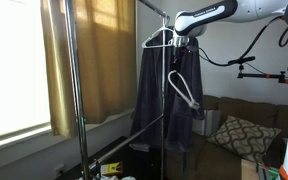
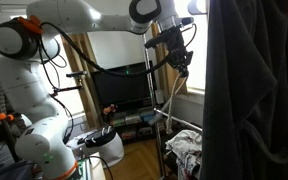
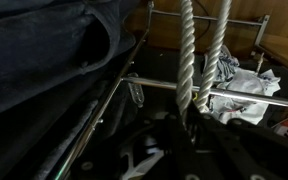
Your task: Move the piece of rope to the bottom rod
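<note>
Next, I let go of the strand of rope with my gripper over the bottom rod [image 3: 176,86], close to the lower edge of the dark garment.
The piece of rope [image 1: 185,90] is a thin white loop that dangles from my gripper [image 1: 180,42] beside the dark garment [image 1: 164,95] on its white hanger. In an exterior view the rope [image 2: 174,95] hangs below the gripper [image 2: 174,52]. In the wrist view its two strands [image 3: 187,50] run into the dark jaws [image 3: 189,118], which are shut on it. The bottom rod [image 1: 129,138] is a thin shiny bar that slants low across the rack, near the height of the rope's lower end. The gripper is high, near the upper rail [image 1: 154,8].
An upright rack pole [image 1: 72,90] stands in front of the curtained window. A sofa with a patterned cushion [image 1: 239,132] is behind. In the wrist view a shiny bar [image 3: 246,97] crosses behind the rope, over crumpled cloth [image 3: 246,82]. The garment [image 2: 254,90] fills one side.
</note>
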Robot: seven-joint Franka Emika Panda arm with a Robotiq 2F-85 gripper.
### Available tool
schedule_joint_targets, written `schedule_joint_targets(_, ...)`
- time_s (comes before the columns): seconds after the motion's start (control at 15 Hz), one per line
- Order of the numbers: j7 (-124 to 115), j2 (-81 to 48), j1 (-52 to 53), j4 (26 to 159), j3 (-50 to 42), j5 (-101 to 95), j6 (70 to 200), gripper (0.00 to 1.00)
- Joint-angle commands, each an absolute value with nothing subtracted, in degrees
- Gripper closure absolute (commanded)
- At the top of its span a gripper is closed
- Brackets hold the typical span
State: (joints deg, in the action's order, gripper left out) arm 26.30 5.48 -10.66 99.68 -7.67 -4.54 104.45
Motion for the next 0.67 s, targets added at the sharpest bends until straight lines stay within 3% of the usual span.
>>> schedule_joint_targets(0.0, 26.1, 5.5, -9.6, 99.4, -8.6, -4.8, 104.0, 0.89)
schedule_joint_targets(0.07, 26.1, 5.8, -9.6, 99.4, -8.6, -4.8, 103.9, 0.89)
schedule_joint_targets(0.13, 26.1, 6.0, -9.6, 99.4, -8.7, -4.8, 103.9, 0.97)
schedule_joint_targets(0.6, 16.2, 1.1, -5.1, 103.7, -4.4, -5.1, 113.9, 0.97)
